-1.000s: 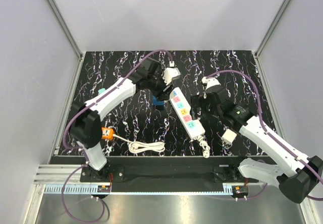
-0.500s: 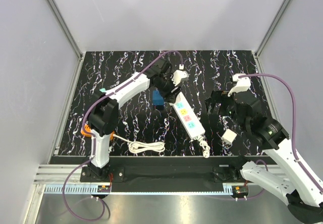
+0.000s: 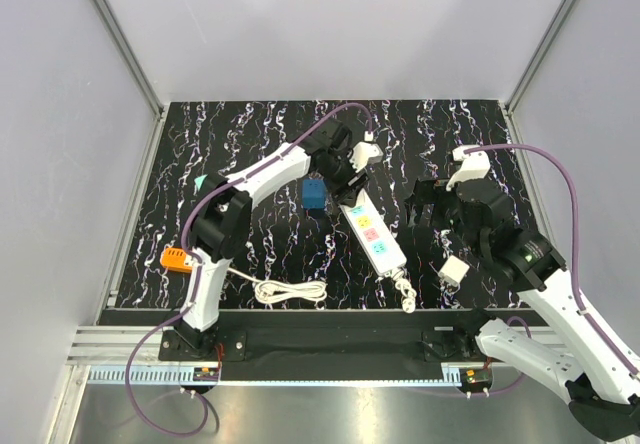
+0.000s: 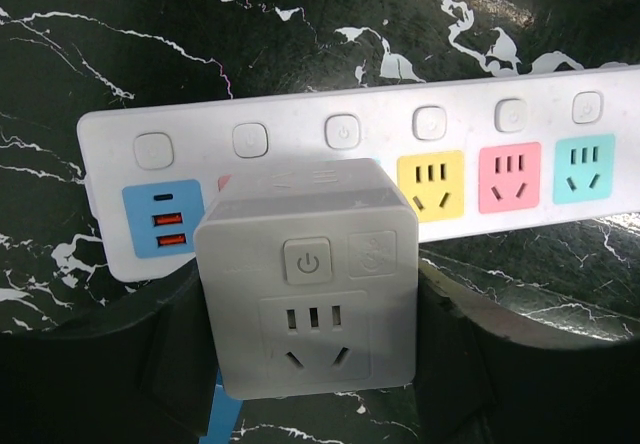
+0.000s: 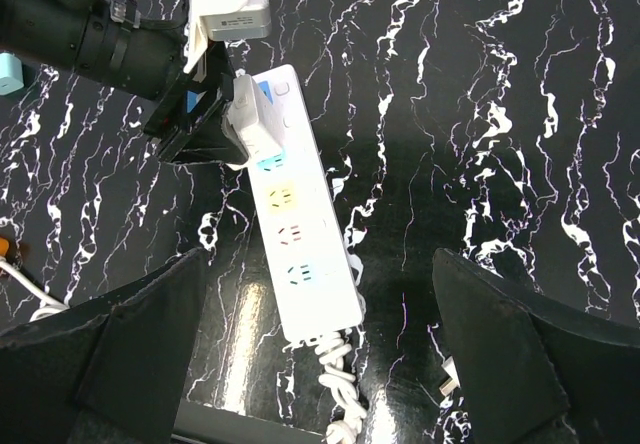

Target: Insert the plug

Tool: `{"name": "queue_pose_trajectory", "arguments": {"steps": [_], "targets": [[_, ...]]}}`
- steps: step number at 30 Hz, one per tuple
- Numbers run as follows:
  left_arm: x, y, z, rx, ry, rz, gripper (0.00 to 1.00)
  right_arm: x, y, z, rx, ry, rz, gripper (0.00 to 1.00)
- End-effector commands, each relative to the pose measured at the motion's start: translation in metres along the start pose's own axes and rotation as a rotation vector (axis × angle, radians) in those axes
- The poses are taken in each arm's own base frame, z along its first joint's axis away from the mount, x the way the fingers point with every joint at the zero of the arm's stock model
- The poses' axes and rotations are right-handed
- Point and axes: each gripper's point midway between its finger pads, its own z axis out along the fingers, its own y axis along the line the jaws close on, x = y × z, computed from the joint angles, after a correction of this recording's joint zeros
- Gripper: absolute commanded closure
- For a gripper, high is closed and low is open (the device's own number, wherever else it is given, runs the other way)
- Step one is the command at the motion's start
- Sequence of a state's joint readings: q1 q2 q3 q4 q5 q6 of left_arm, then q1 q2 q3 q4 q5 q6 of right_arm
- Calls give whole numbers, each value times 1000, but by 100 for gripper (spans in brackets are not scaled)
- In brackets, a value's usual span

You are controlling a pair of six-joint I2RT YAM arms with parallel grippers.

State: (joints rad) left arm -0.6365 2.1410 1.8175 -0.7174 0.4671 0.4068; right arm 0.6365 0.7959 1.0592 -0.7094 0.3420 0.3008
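Note:
I will use my left gripper to place the white cube adapter, now held above the strip, on the strip's pink socket [image 3: 354, 193] [image 4: 252, 209] beside the blue USB panel.
The royal-blue plug [image 3: 314, 195] sits on the black table, just left of the far end of the white power strip [image 3: 372, 229]; a sliver of it shows in the left wrist view [image 4: 225, 419]. My left gripper [image 3: 343, 177] is not on the plug. It is shut on a white cube adapter [image 4: 308, 279], which it holds above the strip [image 4: 500, 134] between the blue USB panel and the yellow socket. The right wrist view shows that adapter [image 5: 255, 124] over the strip [image 5: 300, 254]. My right gripper [image 3: 414, 210] is open and empty, right of the strip.
An orange socket block [image 3: 176, 258] with a coiled white cord [image 3: 290, 290] lies at the near left. A pale teal cube [image 3: 201, 181] sits at the left edge. A second white adapter [image 3: 454, 270] lies near right. The strip's coiled cord [image 3: 404, 290] runs toward the front edge.
My left gripper has moved down and slightly right with the white adapter, over the strip's far end. My right arm has pulled back from the strip to the right. The blue plug has stayed put.

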Motion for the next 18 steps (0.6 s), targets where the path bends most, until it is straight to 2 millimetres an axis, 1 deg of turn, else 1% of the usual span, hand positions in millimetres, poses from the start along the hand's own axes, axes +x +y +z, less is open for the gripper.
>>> {"name": "queue_pose_trajectory", "arguments": {"steps": [1,4,5,9,14,17,18], "targets": [[-29,2,-8,3,-79,29,100,-1,-7,1,31,-12,-15,0],[-21,4,-4,-4,-57,19,100,1,-9,2,43,-10,-22,0],[-16,7,-2,-22,-39,21,100,0,-11,2,53,-15,-24,0],[-10,15,-4,-56,-20,29,100,-1,-11,2,51,-16,-29,0],[-19,17,-10,-50,-50,35,100,0,-11,3,55,-13,-29,0],[-21,21,-9,-49,-56,29,100,0,-10,4,53,-11,-29,0],[-18,25,-8,-53,-53,19,100,-1,-9,5,51,-12,-27,0]]}}
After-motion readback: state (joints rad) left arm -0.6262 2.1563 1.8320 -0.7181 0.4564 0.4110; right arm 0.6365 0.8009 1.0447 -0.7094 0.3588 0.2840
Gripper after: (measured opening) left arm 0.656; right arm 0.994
